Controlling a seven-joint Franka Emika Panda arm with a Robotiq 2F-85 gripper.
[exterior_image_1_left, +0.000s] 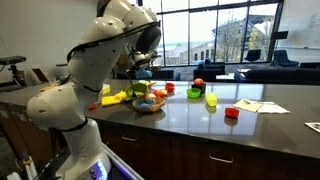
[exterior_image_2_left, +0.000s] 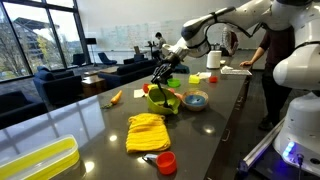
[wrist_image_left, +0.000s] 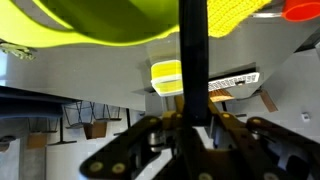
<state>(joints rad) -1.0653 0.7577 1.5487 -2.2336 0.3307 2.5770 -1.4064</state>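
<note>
Next, my gripper releases the black utensil inside the lime green bowl (exterior_image_1_left: 136, 90) (wrist_image_left: 160, 14), with its handle leaning over the bowl's rim.
My gripper (wrist_image_left: 193, 122) is shut on a thin black handle (wrist_image_left: 193, 50), a utensil that reaches to a lime green bowl (wrist_image_left: 110, 25). The wrist picture stands upside down. In an exterior view the gripper (exterior_image_2_left: 161, 77) hangs just above the green bowl (exterior_image_2_left: 166, 101) on the dark countertop (exterior_image_2_left: 110, 120), with the black utensil pointing down into it. In an exterior view the arm largely hides the gripper (exterior_image_1_left: 140, 70), which is over the green bowl. The utensil's tip is down inside the green bowl.
A yellow cloth (exterior_image_2_left: 146, 132), a red cup (exterior_image_2_left: 166, 162), a yellow tray (exterior_image_2_left: 40, 160) and a blue bowl (exterior_image_2_left: 195, 100) lie around the green bowl. A green cup (exterior_image_1_left: 211, 99), a red cup (exterior_image_1_left: 232, 113) and papers (exterior_image_1_left: 255, 105) sit further along. A person (exterior_image_2_left: 268, 60) stands by the counter's end.
</note>
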